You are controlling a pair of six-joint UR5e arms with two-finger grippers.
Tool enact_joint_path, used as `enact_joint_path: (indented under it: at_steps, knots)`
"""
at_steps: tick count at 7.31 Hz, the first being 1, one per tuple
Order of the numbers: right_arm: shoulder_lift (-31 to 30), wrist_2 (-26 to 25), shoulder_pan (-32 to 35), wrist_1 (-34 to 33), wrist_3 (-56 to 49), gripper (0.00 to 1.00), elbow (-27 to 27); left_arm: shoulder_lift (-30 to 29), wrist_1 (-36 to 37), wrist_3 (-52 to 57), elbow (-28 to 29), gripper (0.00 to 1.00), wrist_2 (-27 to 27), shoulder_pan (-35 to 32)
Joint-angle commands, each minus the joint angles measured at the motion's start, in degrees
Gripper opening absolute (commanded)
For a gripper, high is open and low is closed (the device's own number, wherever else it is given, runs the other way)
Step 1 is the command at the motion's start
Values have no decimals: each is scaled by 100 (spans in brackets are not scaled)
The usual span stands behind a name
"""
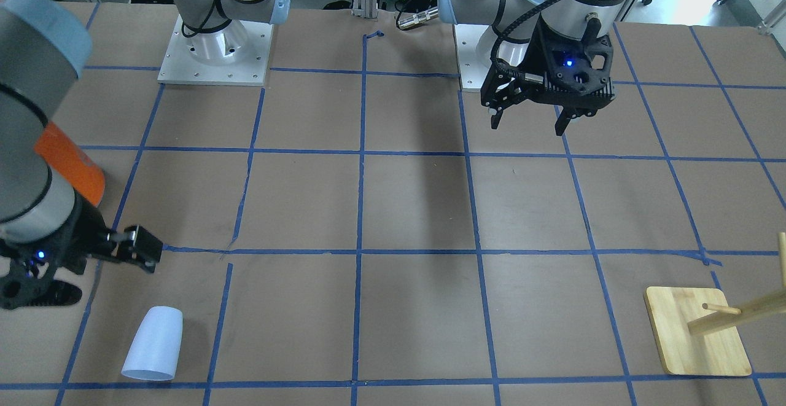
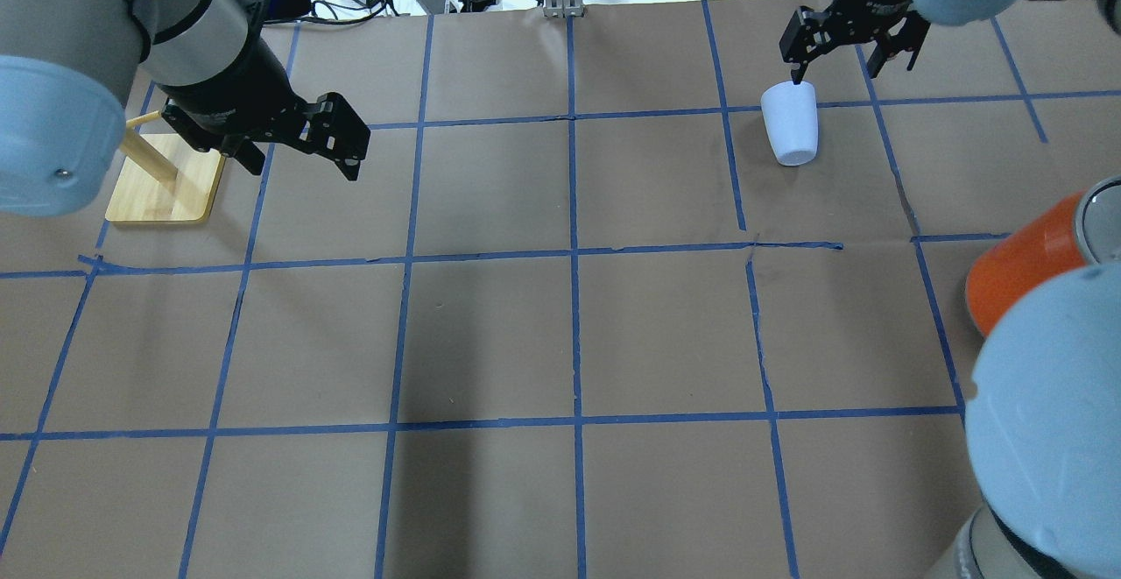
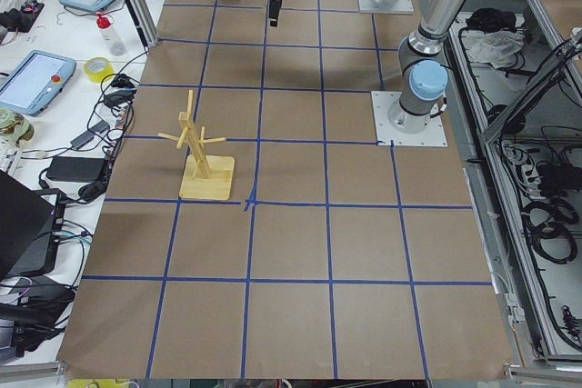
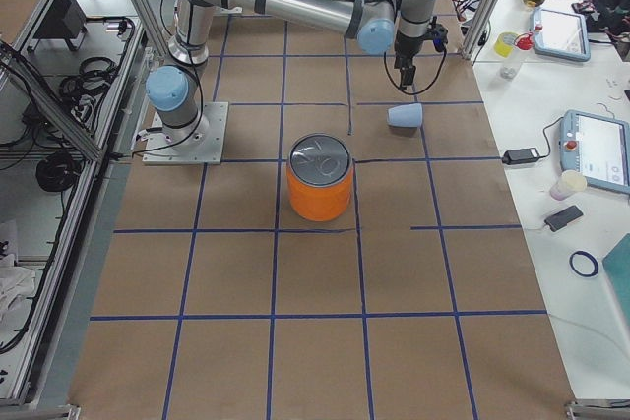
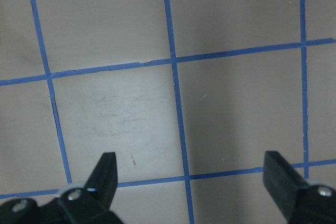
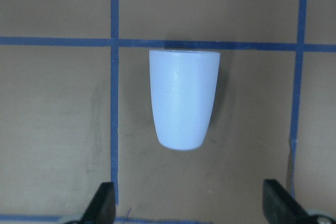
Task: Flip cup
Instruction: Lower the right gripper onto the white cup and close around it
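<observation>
The pale blue-white cup has a wide opening and a narrow bottom. Next, my right gripper should move to it and close between them, on its middle (image 1: 157,339) (image 6: 184,100).
The pale blue-white cup (image 2: 791,123) lies on its side on the brown paper, wide mouth end away from the robot; it also shows in the front view (image 1: 153,343) and the right side view (image 4: 405,116). My right gripper (image 2: 854,67) is open and empty, hovering well above the cup without touching it. In the right wrist view the cup (image 6: 184,98) lies centred ahead of the spread fingers (image 6: 102,205). My left gripper (image 2: 302,167) is open and empty, held above bare table far from the cup; it also shows in the left wrist view (image 5: 193,177).
A large orange can with a silver top (image 4: 320,189) stands on the robot's right, nearer the base than the cup. A wooden peg rack on a square base (image 2: 166,185) stands at the robot's far left, well away from my left gripper. Blue tape lines grid the table.
</observation>
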Motion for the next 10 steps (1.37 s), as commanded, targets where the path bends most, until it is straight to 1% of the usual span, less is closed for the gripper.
enact_joint_path:
  at_steps: [1, 2, 4, 5, 6, 7, 8, 9, 10]
  knots:
    - [650, 231, -51, -969, -278, 100, 249, -15, 1, -6, -3, 100, -9, 0]
    - [887, 152, -69, -1294, -279, 100, 346, -15, 10, -6, -12, 100, 0, 0]
    - [1195, 134, -69, -1744, -340, 99, 382, -15, 36, -6, -21, 100, 0, 0]
    - [1240, 151, -60, -1798, -358, 64, 382, -6, 53, -6, -47, 100, 0, 0]
    - [1206, 160, -60, -1798, -410, 40, 356, -6, 54, -6, -47, 100, 0, 0]
    - [1171, 203, -34, -1790, -550, 30, 338, -6, 62, -6, -56, 100, 0, 0]
    - [1022, 404, 53, -1798, -1230, 29, 347, -6, 62, 3, -56, 100, 0, 0]
    - [795, 815, 376, -1685, -1550, 29, 381, -6, 71, 3, -47, 100, 0, 0]
    - [766, 967, 858, -1702, -2371, 29, 382, 3, 71, 3, -56, 100, 0, 0]
